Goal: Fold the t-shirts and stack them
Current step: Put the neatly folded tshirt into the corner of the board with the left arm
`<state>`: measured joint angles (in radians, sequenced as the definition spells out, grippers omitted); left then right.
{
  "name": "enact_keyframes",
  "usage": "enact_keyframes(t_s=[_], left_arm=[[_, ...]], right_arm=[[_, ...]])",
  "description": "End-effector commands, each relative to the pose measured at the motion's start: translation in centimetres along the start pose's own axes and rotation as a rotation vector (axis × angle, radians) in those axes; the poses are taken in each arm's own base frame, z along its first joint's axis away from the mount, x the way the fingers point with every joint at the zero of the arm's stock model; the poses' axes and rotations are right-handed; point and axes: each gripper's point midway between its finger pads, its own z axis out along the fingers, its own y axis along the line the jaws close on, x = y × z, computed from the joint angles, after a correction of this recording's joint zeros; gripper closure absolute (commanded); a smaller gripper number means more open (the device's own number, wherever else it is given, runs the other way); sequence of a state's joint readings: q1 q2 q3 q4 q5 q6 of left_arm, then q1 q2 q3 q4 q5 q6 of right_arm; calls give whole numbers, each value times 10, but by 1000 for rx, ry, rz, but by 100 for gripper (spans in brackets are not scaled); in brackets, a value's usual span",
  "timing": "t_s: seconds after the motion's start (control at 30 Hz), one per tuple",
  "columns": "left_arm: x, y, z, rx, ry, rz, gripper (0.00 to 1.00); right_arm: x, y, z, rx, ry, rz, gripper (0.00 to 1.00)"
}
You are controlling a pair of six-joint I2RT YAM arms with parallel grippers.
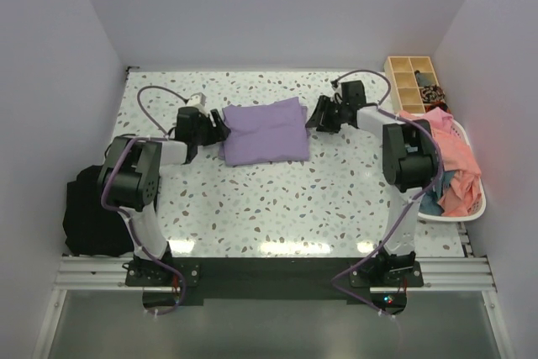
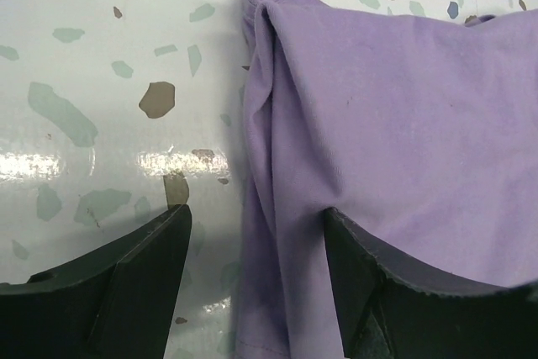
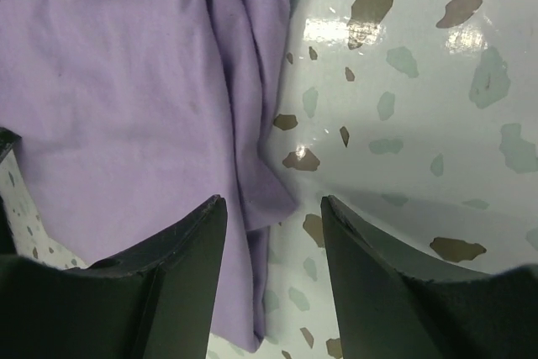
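Observation:
My left gripper will grab the middle of the folded edge [image 1: 225, 133] [image 2: 282, 233] of the lavender-purple t-shirt, across from the edge at my right gripper.
A lavender-purple t-shirt [image 1: 265, 132] lies folded into a rough rectangle on the speckled table [image 1: 277, 199], far centre. My left gripper [image 1: 220, 126] is open at the shirt's left edge [image 2: 269, 208], its jaws straddling the hem. My right gripper [image 1: 319, 115] is open at the shirt's right edge [image 3: 252, 166], one jaw over the cloth, one over bare table. Salmon-pink [image 1: 450, 153] and teal [image 1: 437, 195] shirts lie heaped in a white basket [image 1: 475, 208] at the right.
A black fabric bundle [image 1: 88, 212] sits at the table's left edge beside my left arm. A wooden compartment box [image 1: 414, 81] with small items stands at the back right, behind the basket. White walls close in the table on three sides.

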<state>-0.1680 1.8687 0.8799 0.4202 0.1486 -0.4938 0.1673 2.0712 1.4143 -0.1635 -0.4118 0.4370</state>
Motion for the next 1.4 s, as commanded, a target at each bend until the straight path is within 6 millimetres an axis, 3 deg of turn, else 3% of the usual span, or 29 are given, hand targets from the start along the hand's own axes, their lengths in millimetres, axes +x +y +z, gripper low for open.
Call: enact_keyframes(t_s=[0.0,0.17,0.2,0.27,0.3,0.37,0.4,0.43,0.57,0.6,0.67,0.7,0.73,0.77,0.83,0.93,1.0,1.03,1.07,1.1,1.13,1.17,1.23,1.27,1.33,1.37], left_arm=[[21,8,5,-33,83,11,30],[35,-21,10,125,131,-58,30],[47,-28,9,167,167,-73,30],[50,-40,7,239,163,-113,30],[63,-44,1,273,201,-137,30],[62,-57,-3,353,182,-176,30],[75,-60,-7,385,218,-197,30],[72,-66,-8,423,201,-199,30],[93,-76,-2,454,261,-236,29],[91,-81,2,468,258,-233,32],[98,-88,8,491,287,-246,49],[91,-94,13,511,275,-243,60],[90,-97,16,518,273,-248,86],[93,-98,19,520,284,-257,96],[86,-104,26,532,279,-254,100],[72,-107,32,527,277,-234,100],[39,-109,38,514,216,-160,100],[36,-102,39,469,238,-155,100],[0,-99,44,449,164,-96,100],[-13,-94,46,424,150,-76,100],[-15,-81,46,364,194,-78,100],[-55,-69,50,323,120,-20,100],[-73,-47,50,250,134,-8,100],[-107,-32,53,224,79,30,100],[-121,1,52,155,113,34,100],[-144,3,60,153,86,64,100]], right_arm=[[-18,14,9,-74,-20,-10,47],[-8,9,29,-101,33,13,46],[-6,10,30,-114,41,17,46],[-1,9,34,-121,61,23,46],[1,7,34,-120,68,25,46],[4,7,36,-126,84,25,46],[8,5,38,-129,97,29,46],[11,6,40,-138,112,37,46],[22,8,49,-158,162,49,46],[28,8,52,-156,181,47,46],[33,11,54,-158,200,42,46],[39,13,56,-157,214,38,46],[41,13,57,-155,219,38,46],[42,12,57,-153,223,41,46],[44,12,57,-149,223,42,46],[40,13,49,-127,204,36,46],[41,8,45,-90,190,33,46],[38,8,41,-81,176,28,46],[36,11,33,-73,162,24,47],[35,13,28,-66,153,22,46],[34,12,24,-53,140,17,46],[33,15,14,-48,127,10,46],[33,17,6,-40,117,2,46],[35,17,1,-40,119,2,46],[32,24,-10,-51,106,-7,46],[36,25,-13,-56,113,-9,46]])
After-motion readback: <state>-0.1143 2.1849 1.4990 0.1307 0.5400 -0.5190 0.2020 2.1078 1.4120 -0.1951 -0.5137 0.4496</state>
